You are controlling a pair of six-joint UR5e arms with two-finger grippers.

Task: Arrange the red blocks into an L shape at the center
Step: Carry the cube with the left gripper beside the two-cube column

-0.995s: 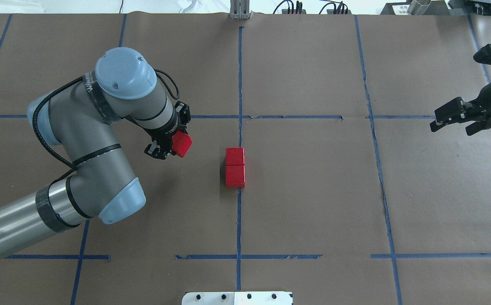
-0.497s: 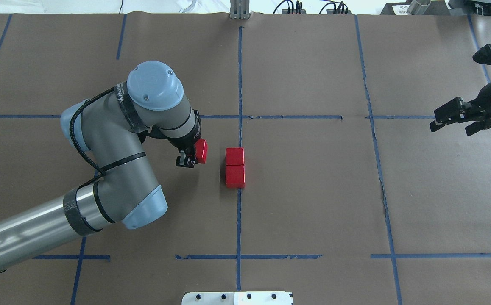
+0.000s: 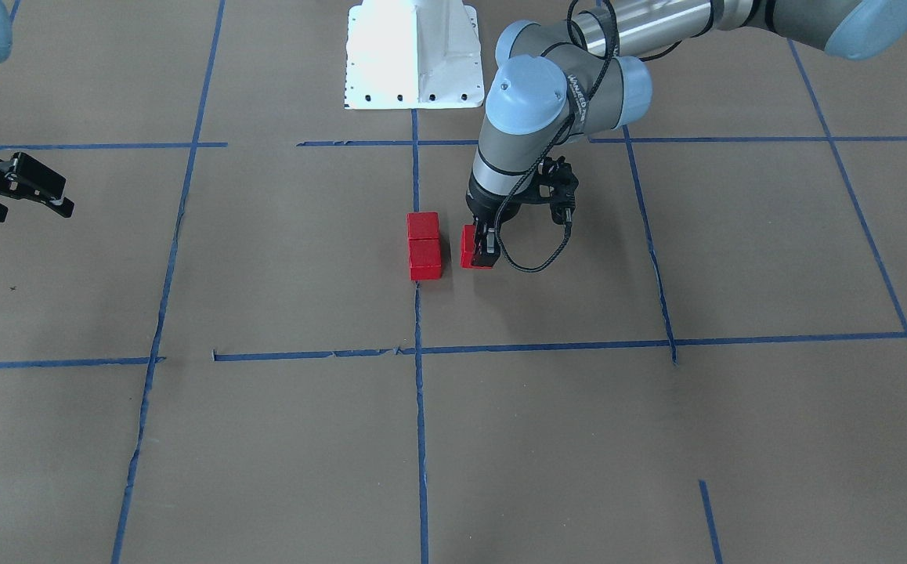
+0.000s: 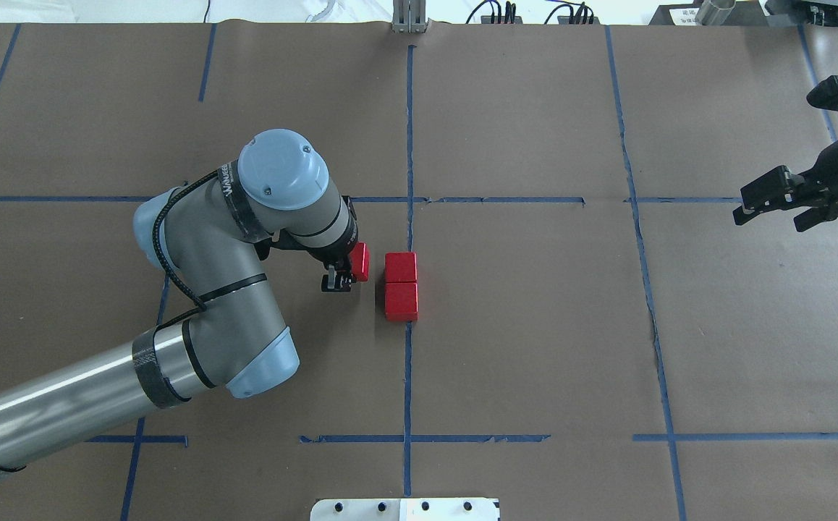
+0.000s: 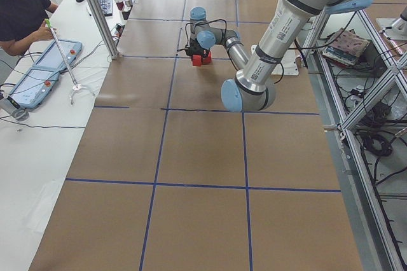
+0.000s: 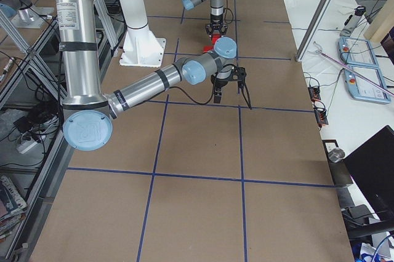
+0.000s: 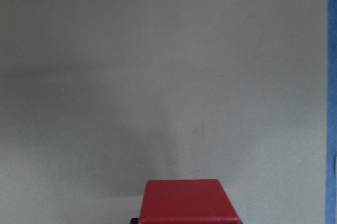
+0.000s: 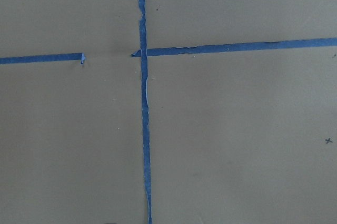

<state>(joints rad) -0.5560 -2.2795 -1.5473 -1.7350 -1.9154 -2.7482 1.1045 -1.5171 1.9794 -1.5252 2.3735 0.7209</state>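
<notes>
The third red block, now held low over the paper, will be let go by my left gripper flush against the side of the pair's far block (image 3: 456, 260).
Two red blocks (image 4: 400, 267) (image 4: 401, 302) lie touching in a short column on the blue tape line (image 4: 407, 376) at the center (image 4: 506, 289); they also show in the front view (image 3: 423, 225) (image 3: 425, 259). My left gripper (image 4: 349, 269) (image 3: 478, 249) is shut on the third red block (image 4: 360, 260) (image 3: 469, 247), low over the paper, just left of the far block of the pair with a small gap. The left wrist view shows this block (image 7: 189, 200) at its bottom edge. My right gripper (image 4: 760, 198) (image 3: 27, 188) is open and empty, far to the right.
The robot's white base (image 3: 414, 55) (image 4: 404, 509) stands at the near table edge. A metal post (image 4: 409, 18) and cables sit at the far edge. An operator (image 5: 22, 10) sits at a side desk beyond the table.
My left arm has carried the red block to the right, from well left of the pair to just beside its far block, and turned it square. The right arm has not moved.
</notes>
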